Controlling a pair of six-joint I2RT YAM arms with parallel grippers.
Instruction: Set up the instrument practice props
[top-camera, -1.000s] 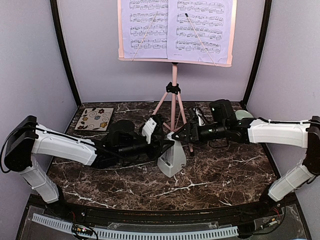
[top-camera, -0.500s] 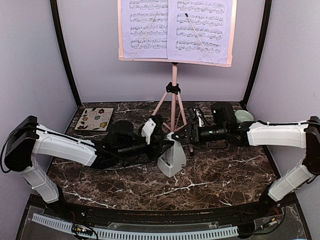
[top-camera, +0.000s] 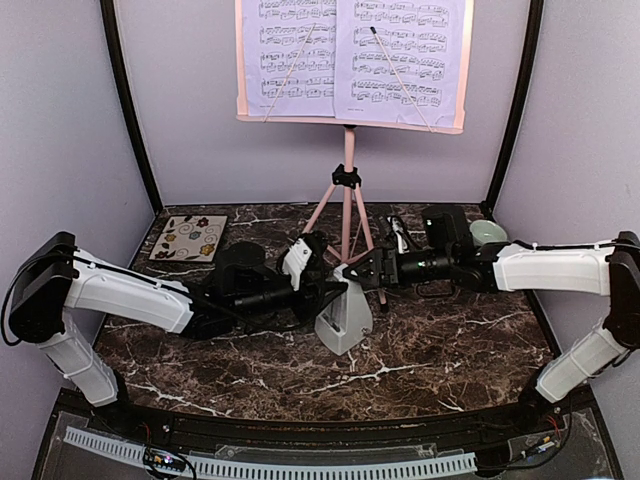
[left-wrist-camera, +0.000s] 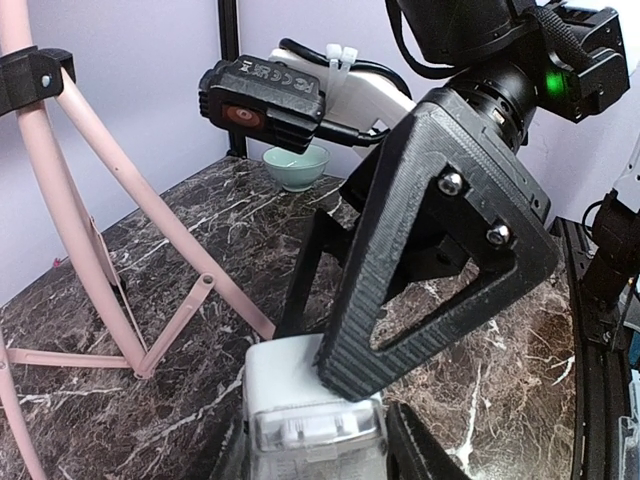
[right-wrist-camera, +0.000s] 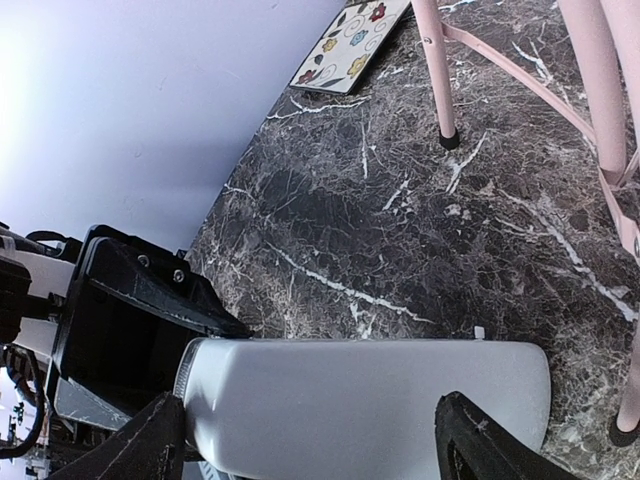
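The left gripper should release the metronome's clear cover on the marble (top-camera: 226, 296) just in front of the floral tile.
The pink music stand (top-camera: 348, 190) stands at the back centre on its tripod, with two lavender sheet-music pages (top-camera: 295, 55) (top-camera: 400, 55) on its desk. The white pyramid metronome (top-camera: 345, 318) stands upright on the marble in front of it. My left gripper (top-camera: 325, 290) is shut on the metronome's upper part from the left; its jaws flank the clear front cover (left-wrist-camera: 300, 385) in the left wrist view. My right gripper (top-camera: 352, 275) comes in from the right, open, its jaws straddling the metronome (right-wrist-camera: 370, 400); one ribbed finger (left-wrist-camera: 400, 300) touches its top.
A floral tile (top-camera: 189, 238) lies at the back left. A pale green bowl (top-camera: 487, 232) sits at the back right, behind the right arm. The stand's pink legs (right-wrist-camera: 600, 90) spread close behind the metronome. Dark posts frame the back wall.
My right wrist has dropped a little and its gripper has settled around the metronome's top. The left arm and the metronome have barely moved.
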